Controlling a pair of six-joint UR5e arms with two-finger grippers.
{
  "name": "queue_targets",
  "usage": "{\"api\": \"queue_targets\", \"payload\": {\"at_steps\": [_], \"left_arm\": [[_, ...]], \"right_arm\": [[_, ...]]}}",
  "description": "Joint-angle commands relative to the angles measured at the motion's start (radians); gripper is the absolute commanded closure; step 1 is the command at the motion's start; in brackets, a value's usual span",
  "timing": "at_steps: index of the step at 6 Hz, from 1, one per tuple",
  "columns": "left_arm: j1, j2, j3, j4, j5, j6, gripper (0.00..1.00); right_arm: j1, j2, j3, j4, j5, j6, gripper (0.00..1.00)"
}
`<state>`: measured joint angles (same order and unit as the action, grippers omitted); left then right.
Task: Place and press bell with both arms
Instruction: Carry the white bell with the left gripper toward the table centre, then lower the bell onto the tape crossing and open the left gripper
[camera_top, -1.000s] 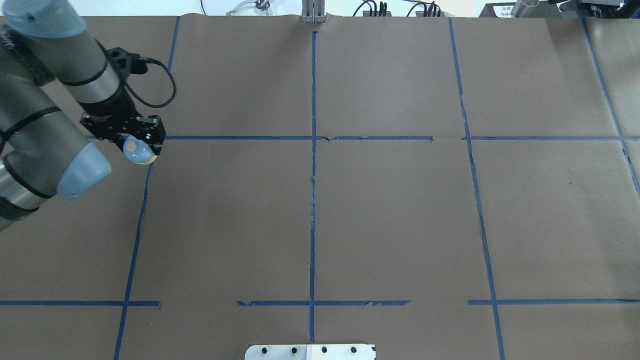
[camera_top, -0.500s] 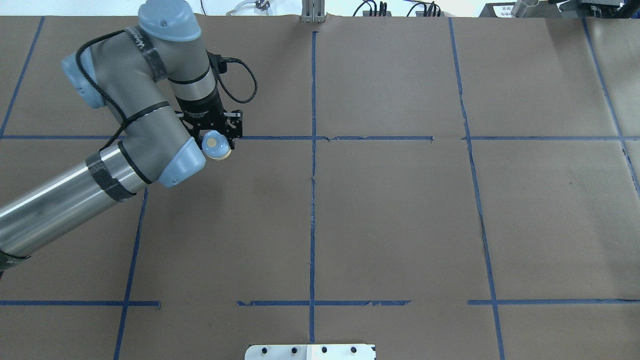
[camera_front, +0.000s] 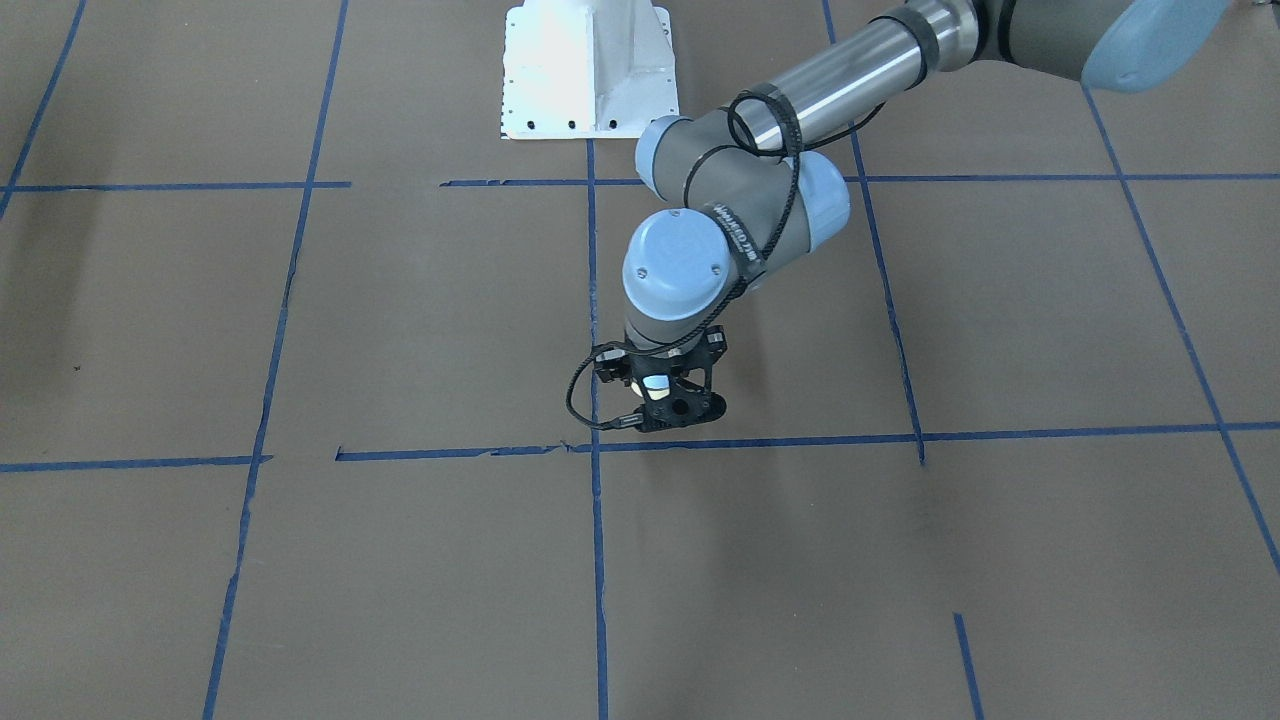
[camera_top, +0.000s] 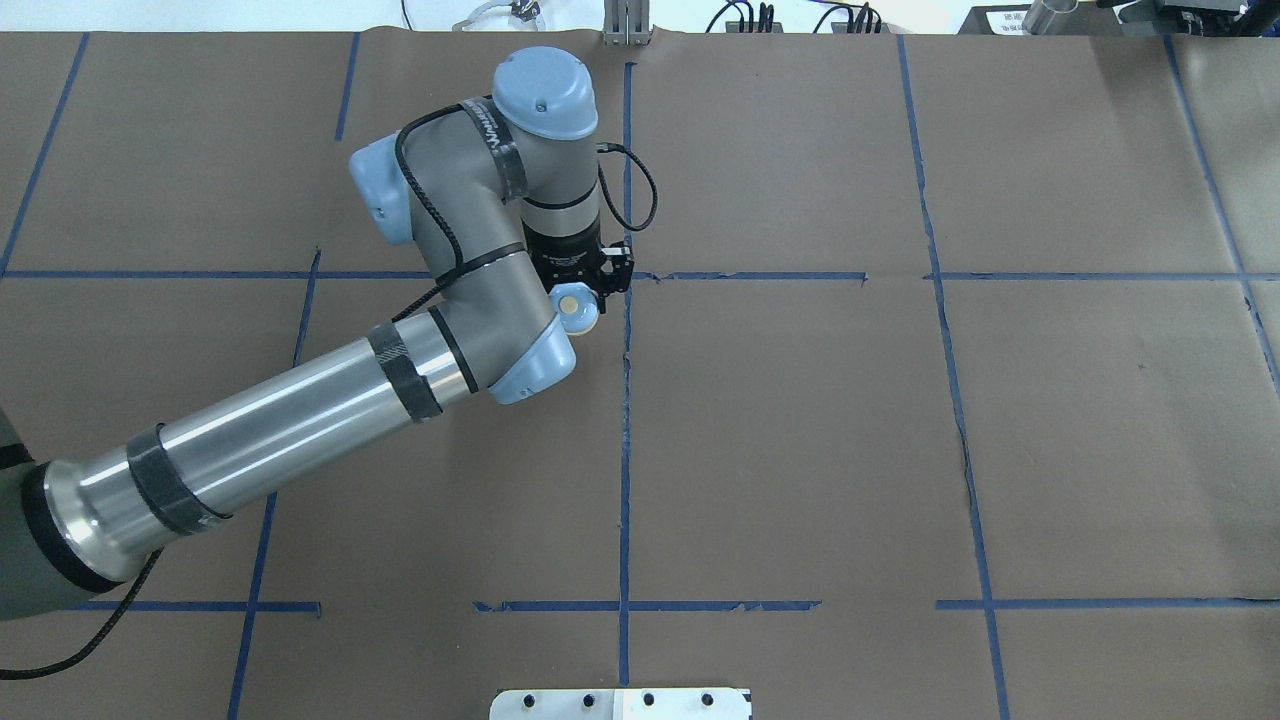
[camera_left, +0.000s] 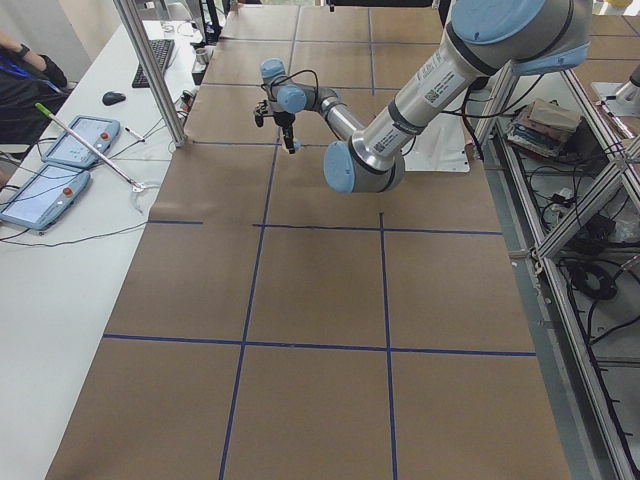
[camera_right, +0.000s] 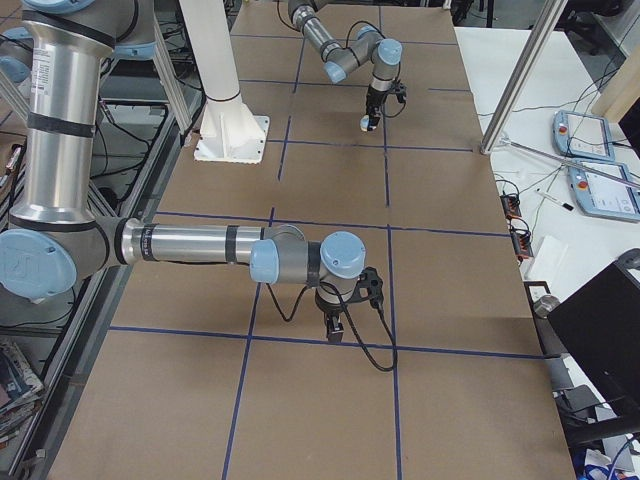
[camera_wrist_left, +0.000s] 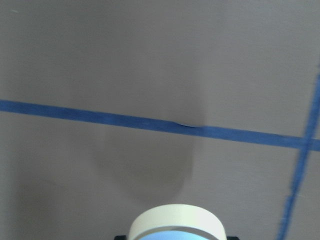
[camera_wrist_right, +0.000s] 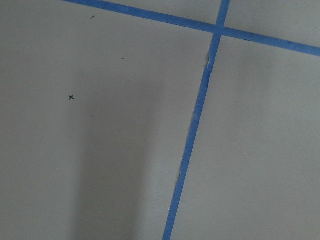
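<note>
My left gripper releases the bell next on the centre tape line (camera_front: 594, 390), just pedestal-side of the crossing.
The light-blue bell (camera_top: 577, 308) with its cream button is held in my left gripper (camera_top: 586, 298), which is shut on it. It hangs a little above the brown paper, just left of the centre tape crossing (camera_top: 627, 276). The front view shows the left gripper (camera_front: 665, 397) pointing down with a sliver of the bell (camera_front: 657, 383) between the fingers. The left wrist view shows the bell's cream base ring (camera_wrist_left: 175, 222) above its shadow. My right gripper (camera_right: 335, 328) shows only in the exterior right view, low over the paper; I cannot tell whether it is open.
Blue tape lines divide the brown paper into squares. The white bolted pedestal (camera_front: 590, 70) stands at the robot's edge of the table. Operator tablets (camera_left: 80, 140) and a metal post (camera_left: 150, 70) stand at the far side.
My left arm has swung right along the far tape line, carrying the bell from over the tape line left of centre to the centre crossing.
</note>
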<state>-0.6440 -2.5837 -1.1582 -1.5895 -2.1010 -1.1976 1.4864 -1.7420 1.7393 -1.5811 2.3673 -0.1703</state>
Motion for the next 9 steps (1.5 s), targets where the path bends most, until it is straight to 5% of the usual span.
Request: {"api": "queue_targets", "payload": {"at_steps": [1,3,8,9], "left_arm": [[0.049,-0.042,0.029,-0.018,0.042,-0.03,0.98],[0.06,-0.084,0.122,-0.079,0.064,-0.03,0.97],[0.057,-0.081,0.149,-0.098,0.076,-0.017,0.95],[0.057,-0.081,0.149,-0.098,0.076,-0.017,0.86]], "right_arm": [[0.0,0.004,-0.018,0.001,0.001,0.0,0.0],[0.0,0.004,-0.02,0.001,0.0,0.0,0.0],[0.0,0.004,-0.018,0.001,0.001,0.0,0.0],[0.0,0.005,-0.018,0.001,0.0,0.0,0.0]]}}
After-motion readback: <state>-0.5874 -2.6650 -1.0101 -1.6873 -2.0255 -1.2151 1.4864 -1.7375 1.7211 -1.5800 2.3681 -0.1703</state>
